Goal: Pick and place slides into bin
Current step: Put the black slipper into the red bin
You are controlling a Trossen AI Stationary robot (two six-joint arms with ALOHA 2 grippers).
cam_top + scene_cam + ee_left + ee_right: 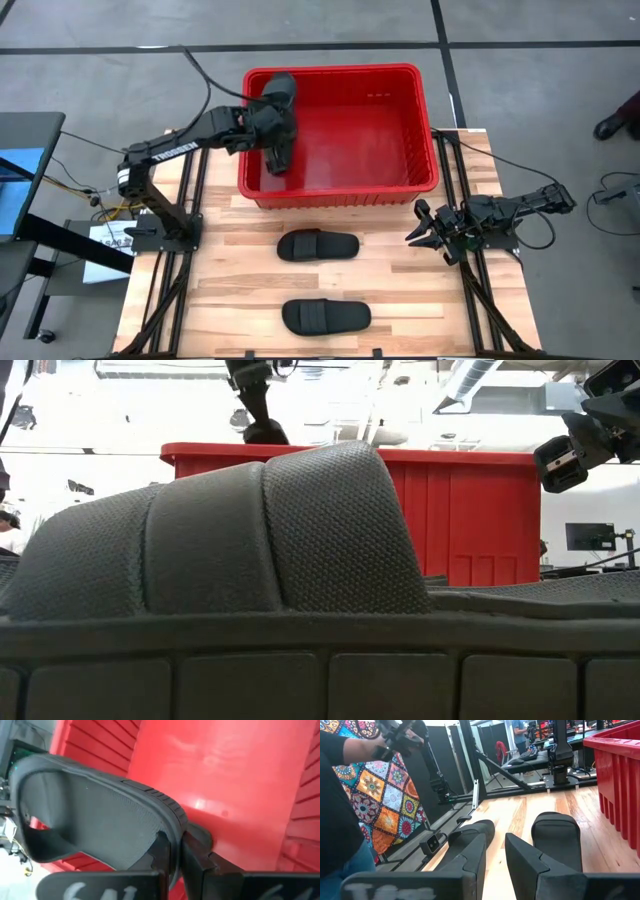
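Observation:
My left gripper holds the black slide. It will let go of it on top of the other black slide (pixel 281 143) in the red bin, next to the bin's side nearest that arm's base.
My left gripper (pixel 270 125) is shut on a black slide (pixel 279 120) over the left part of the red bin (pixel 400 120). In the low view this slide (pixel 264 428) hangs just above the bin's rim (pixel 450 457). Two more slides lie flat on their soles on the wooden table, one in the middle (pixel 318 245) and one nearer the front edge (pixel 325 316); the latter fills the low view (pixel 280 530). My right gripper (pixel 424 232) waits open at the table's right edge, level, with nothing between its fingers (pixel 492 850). My left gripper pinches the slide's rim (pixel 172 827) between its two fingers, at the end away from the arched strap (pixel 30 820). The fingers slant down from the table's left side. The slide is lifted clear and tilted, one end up and the other down toward the bin's floor.
The bin stands at the table's far edge, its red floor (pixel 370 140) bare but for another black slide below the held one. Black frame rails (pixel 470 290) run along both table sides. In the right wrist view a person (pixel 350 810) stands beyond the table's near side.

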